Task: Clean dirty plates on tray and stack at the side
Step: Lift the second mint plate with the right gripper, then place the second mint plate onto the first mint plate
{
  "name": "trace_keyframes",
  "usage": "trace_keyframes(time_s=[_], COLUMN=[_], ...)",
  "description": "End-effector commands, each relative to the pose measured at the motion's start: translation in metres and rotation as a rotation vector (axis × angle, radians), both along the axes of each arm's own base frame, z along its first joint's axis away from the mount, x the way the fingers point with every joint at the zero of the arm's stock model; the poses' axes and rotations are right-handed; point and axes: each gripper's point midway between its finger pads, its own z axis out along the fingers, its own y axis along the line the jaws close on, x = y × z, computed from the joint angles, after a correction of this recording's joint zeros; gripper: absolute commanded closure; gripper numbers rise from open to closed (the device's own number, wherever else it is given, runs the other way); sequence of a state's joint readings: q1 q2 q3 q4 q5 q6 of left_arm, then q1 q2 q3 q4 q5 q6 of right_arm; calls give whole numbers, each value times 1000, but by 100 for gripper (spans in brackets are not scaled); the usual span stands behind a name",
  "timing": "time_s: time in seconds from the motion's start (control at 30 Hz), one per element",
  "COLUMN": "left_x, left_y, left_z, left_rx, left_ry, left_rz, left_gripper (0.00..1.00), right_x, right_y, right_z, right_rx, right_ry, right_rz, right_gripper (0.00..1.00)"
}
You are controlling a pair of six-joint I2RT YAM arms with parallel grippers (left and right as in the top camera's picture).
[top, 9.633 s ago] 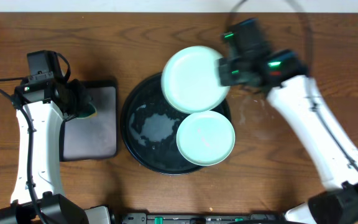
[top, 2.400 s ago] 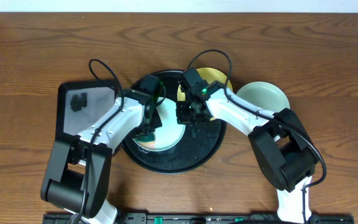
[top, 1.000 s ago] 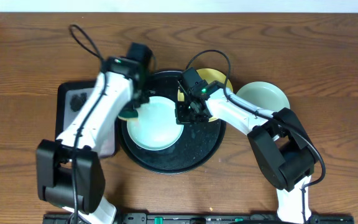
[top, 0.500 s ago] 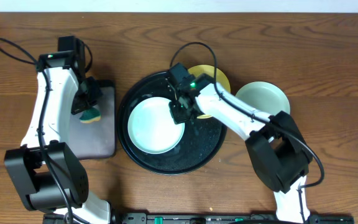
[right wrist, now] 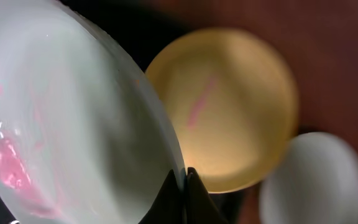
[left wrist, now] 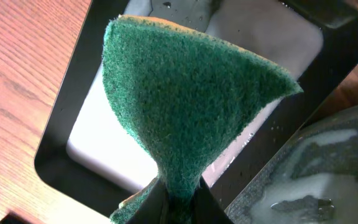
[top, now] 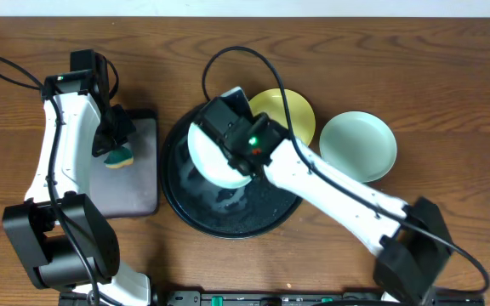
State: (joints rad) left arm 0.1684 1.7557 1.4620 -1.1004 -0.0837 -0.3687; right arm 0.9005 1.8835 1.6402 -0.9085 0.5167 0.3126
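Next, I let go of the smeared mint-green plate, now tilted above the round black tray, with my right gripper on top of the other mint plate (top: 356, 146) (right wrist: 314, 185) on the table.
My right gripper (top: 233, 153) is shut on the rim of a mint-green plate (top: 209, 153) and holds it tilted above the round black tray (top: 173, 189). In the right wrist view this plate (right wrist: 73, 124) shows pink smears, with my fingertips (right wrist: 183, 190) pinching its edge. A yellow plate (top: 289, 114) lies at the tray's far right rim; it has a pink streak (right wrist: 199, 102). The second mint plate (top: 357, 146) sits on the table to the right. My left gripper (top: 114, 143) is shut on a green sponge (left wrist: 191, 106) over the rectangular tray.
The smaller black rectangular tray (top: 136, 189) lies left of the round tray; its pale wet floor (left wrist: 272, 37) shows in the left wrist view. Soapy water films the round tray's floor (top: 228, 202). Cables loop above both arms.
The mint plate that lay flat in the round tray is now lifted and tilted in my right gripper. The right arm has swung round. The left gripper stays over the rectangular tray with the sponge.
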Motion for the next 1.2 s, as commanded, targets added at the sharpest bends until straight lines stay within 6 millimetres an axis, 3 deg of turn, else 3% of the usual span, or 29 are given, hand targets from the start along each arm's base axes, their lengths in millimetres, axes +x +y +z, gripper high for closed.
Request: trace_keyframes(time_s=[0.0,0.6,0.73,1.03,1.17], left_x=[4,4,4,3,4], left_y=[3,3,3,3,3], left_z=[14,14,14,14,14], left_rx=[11,11,11,10,10], left_ry=[-43,-42,-41,-41,-41], left_rz=[-3,-3,-3,-3,-3], left_gripper=[93,93,93,92,93], right_x=[5,-44,-52,-55,-50], right_y=[-14,-4,-2,2,10], right_z=[69,184,200,204,184], right_rx=[-76,-228,-244,-247,-219], right_ry=[-267,-734,-791,-800,-712], right_rz=[-59,-98,-117,-105,-20], right_gripper=[99,99,99,99,99])
